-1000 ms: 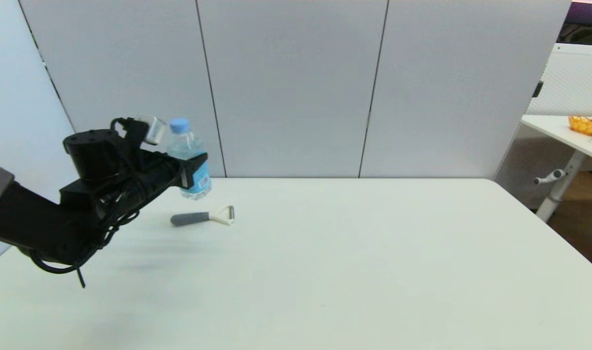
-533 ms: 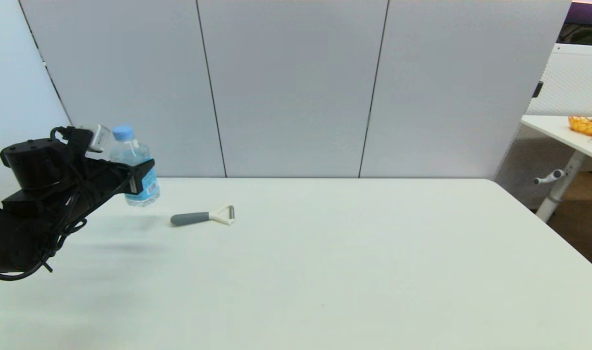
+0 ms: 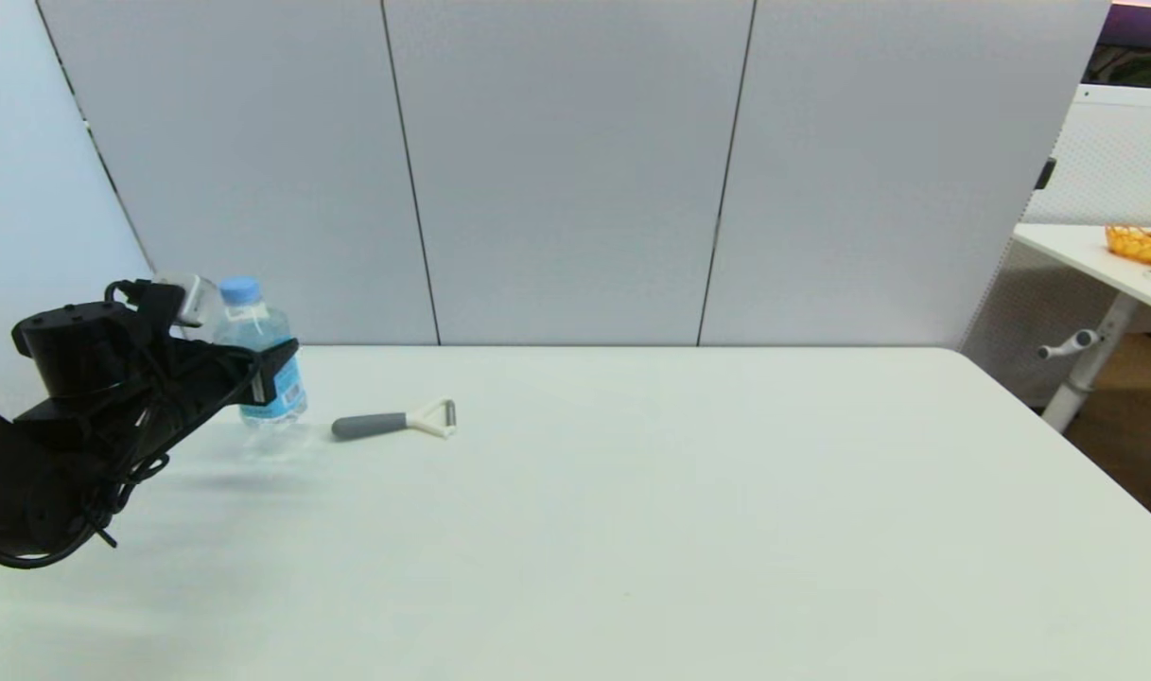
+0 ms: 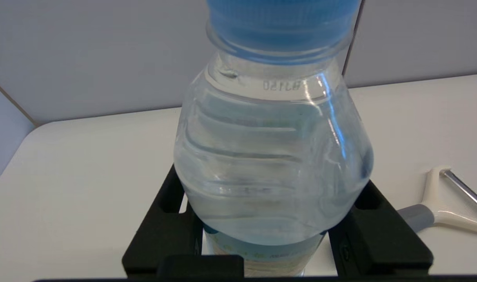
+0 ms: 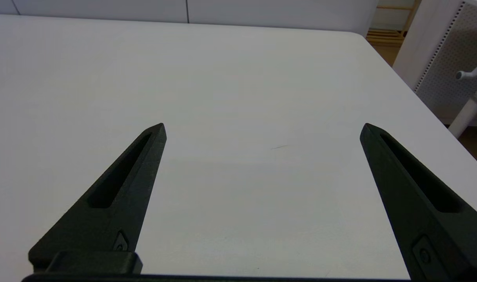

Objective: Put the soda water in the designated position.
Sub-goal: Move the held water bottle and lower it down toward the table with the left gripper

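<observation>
My left gripper needs to let go of the soda water on the white table [image 3: 287, 436], beside the peeler's grey handle.
The soda water [image 3: 265, 364], a small clear bottle with a light-blue cap and blue label, stands upright at the far left of the white table [image 3: 632, 511], its base at or just above the surface. My left gripper [image 3: 270, 371] is shut on its labelled middle. Seen from the left wrist, the soda water [image 4: 273, 156] fills the picture, clamped between my two black fingers [image 4: 160, 231]. My right gripper [image 5: 262, 129] hangs open over bare table on the right, out of the head view.
A grey-handled white peeler [image 3: 395, 422] lies flat just right of the bottle, and the peeler [image 4: 446, 203] also shows in the left wrist view. Grey partition panels [image 3: 575, 170] close off the back edge. A second table [image 3: 1105, 255] with an orange basket stands far right.
My left arm carried the bottle leftward, from above the peeler to the table's left end, then lowered it toward the surface. The peeler has not moved.
</observation>
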Robot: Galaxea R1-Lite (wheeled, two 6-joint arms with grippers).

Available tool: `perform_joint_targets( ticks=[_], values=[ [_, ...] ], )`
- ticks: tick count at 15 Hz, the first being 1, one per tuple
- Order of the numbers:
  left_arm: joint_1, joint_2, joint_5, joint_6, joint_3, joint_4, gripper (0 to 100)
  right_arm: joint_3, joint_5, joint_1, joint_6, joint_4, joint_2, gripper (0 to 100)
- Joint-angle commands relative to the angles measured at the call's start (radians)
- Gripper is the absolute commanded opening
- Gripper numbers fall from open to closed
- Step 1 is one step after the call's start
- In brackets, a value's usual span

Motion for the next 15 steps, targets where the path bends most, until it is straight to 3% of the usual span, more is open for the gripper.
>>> perform_joint_targets(
  ticks=[1,15],
  values=[
    [0.001,0.032,-0.001,0.000,0.001,-0.007,0,0.000,0.001,0.001,-0.001,0.000,0.002,100],
    [0.015,0.098,0.001,-0.009,-0.007,-0.068,0,0.000,0.001,0.001,-0.001,0.000,0.002,100]
  ],
)
